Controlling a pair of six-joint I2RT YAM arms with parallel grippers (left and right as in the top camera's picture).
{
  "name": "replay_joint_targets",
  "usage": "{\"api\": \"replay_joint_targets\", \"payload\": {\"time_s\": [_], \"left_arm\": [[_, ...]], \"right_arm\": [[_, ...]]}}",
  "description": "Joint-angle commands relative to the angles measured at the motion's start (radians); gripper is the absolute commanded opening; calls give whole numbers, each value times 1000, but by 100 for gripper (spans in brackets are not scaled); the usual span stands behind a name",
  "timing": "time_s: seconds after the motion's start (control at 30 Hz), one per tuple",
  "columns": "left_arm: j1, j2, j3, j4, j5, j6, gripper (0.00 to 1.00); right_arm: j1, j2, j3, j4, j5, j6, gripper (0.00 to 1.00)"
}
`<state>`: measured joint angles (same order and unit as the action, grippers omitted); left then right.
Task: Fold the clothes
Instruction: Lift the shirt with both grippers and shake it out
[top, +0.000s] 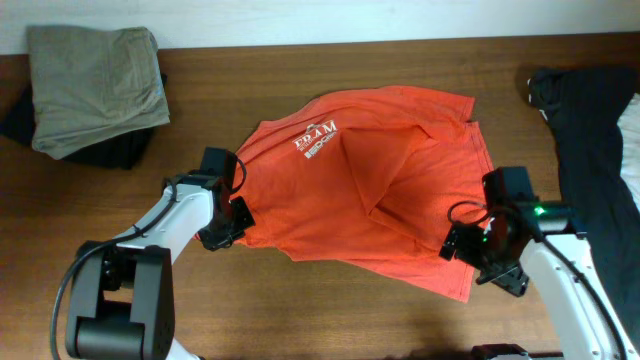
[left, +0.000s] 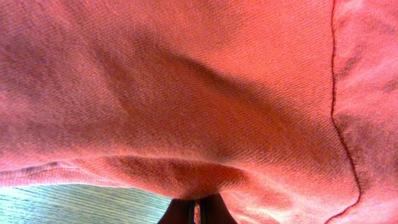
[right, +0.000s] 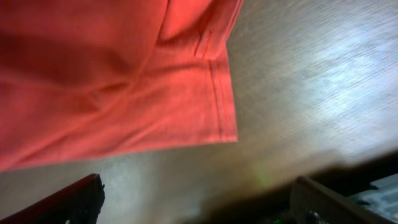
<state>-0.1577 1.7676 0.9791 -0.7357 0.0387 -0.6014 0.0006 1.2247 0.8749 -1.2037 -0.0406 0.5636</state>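
I should close my right gripper on the hemmed (top: 463, 295) (right: 229, 135) near-side corner of the red-orange T-shirt, on the side toward the black garment.
The red-orange T-shirt (top: 380, 190) lies rumpled across the middle of the table, white lettering facing up near its left side. My left gripper (top: 237, 215) is at the shirt's left edge, shut on a pinch of its cloth; in the left wrist view the shirt (left: 199, 93) fills the frame and the fingers (left: 198, 211) meet with fabric between them. My right gripper (top: 470, 255) sits at the shirt's lower right corner, open and empty; in the right wrist view the hemmed shirt corner (right: 205, 106) lies above the spread fingers (right: 196, 199), apart from them.
A folded khaki-olive garment (top: 95, 85) rests on a dark item at the back left. A black garment (top: 590, 130) lies along the right edge. Wooden table (top: 300, 310) surface shows in front of the shirt.
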Motion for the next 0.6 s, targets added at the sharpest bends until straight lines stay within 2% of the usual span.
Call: {"api": "replay_joint_targets", "payload": {"time_s": [0.0, 0.03, 0.1, 0.27, 0.33, 0.43, 0.57], "left_arm": [[1, 53, -29, 14, -30, 5, 1], [1, 53, -29, 14, -30, 5, 1], [1, 53, -29, 15, -30, 5, 1], [1, 53, -29, 17, -30, 5, 1], [1, 53, -29, 17, -30, 5, 1], [1, 53, -29, 18, -26, 5, 1], [1, 53, -29, 18, -27, 5, 1]], "right_arm": [[-2, -5, -124, 103, -23, 75, 99], [-2, -5, -155, 132, -39, 82, 98], [-2, -5, -212, 170, -50, 115, 88], [-3, -5, -296, 284, -53, 231, 81], [-25, -5, -299, 296, -29, 231, 77], [-89, 3, -299, 292, -36, 230, 78], [-93, 36, -301, 261, -57, 231, 78]]}}
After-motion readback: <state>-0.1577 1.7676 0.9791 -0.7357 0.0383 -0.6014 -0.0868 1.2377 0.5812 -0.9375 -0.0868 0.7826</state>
